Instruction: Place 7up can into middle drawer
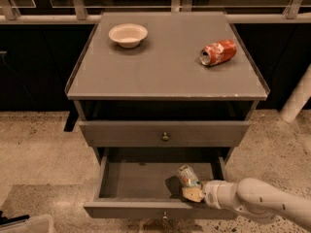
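The robot's gripper needs to let go of the 7up can, now tilted in the open drawer, on the middle drawer's bottom, near the front panel (pixel 194 182) and closest to the robot's arm.
The 7up can (pixel 188 175), silver with a green label, is tilted in the right front part of the open middle drawer (pixel 136 181). My gripper (pixel 192 192) reaches in from the right on a white arm and is shut on the can's lower end. The drawer is pulled out, its front panel with a small knob (pixel 164 216) at the bottom. The can's base is hidden by the fingers, so I cannot tell whether it touches the drawer floor.
The upper knobbed drawer front (pixel 165 136) is closed above. On the cabinet top lie a red-orange soda can (pixel 218 53) on its side and a white bowl (pixel 128 35). A white post (pixel 297 98) stands at the right, and a pale object (pixel 24 224) sits at the bottom left.
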You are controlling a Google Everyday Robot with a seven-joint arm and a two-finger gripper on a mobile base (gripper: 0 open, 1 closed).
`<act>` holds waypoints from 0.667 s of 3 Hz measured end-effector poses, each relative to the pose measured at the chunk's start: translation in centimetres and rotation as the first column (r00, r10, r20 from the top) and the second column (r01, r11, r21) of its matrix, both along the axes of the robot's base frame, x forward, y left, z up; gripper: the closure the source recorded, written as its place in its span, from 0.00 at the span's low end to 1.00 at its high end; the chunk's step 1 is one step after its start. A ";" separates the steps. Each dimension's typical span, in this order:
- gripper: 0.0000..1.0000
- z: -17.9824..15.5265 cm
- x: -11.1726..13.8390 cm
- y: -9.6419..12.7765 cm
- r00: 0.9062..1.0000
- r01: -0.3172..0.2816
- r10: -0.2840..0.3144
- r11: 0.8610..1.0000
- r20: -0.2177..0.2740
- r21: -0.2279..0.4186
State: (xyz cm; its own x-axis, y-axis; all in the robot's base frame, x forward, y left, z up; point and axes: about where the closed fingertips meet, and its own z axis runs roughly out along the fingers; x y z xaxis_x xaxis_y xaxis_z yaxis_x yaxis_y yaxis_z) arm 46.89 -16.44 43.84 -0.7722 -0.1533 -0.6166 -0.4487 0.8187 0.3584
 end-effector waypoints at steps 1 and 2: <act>1.00 -2.1 1.0 -0.9 0.999 0.023 -0.023 1.000 -0.029 0.000; 1.00 -3.8 1.7 -1.5 0.998 0.041 -0.041 0.999 -0.058 -0.001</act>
